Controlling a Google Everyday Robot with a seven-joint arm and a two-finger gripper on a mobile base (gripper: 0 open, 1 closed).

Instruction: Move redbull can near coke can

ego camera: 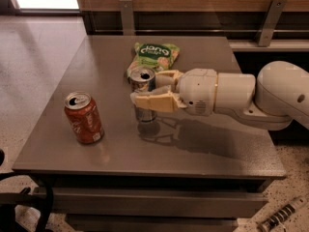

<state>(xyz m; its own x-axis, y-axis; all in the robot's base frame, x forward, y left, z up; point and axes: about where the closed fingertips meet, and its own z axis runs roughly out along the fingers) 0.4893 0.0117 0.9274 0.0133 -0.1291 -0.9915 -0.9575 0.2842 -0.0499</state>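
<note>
Next, I let go of the redbull can on the grey table (136, 132) next to the coke can, in front of the green snack bag.
The redbull can (143, 81), slim and silver with an open top, is held upright just above the middle of the grey table (203, 149). My gripper (147, 90) reaches in from the right and is shut on the can, one cream finger in front of it and one behind. The coke can (84, 118), red with white lettering, stands upright on the table's front left, a short gap to the left of the redbull can.
A green snack bag (155, 56) lies on the table just behind the redbull can. The white arm (241, 95) stretches across the table's right side. A wooden wall with metal brackets (128, 13) runs behind the table. Black cables (29, 207) lie on the floor at lower left.
</note>
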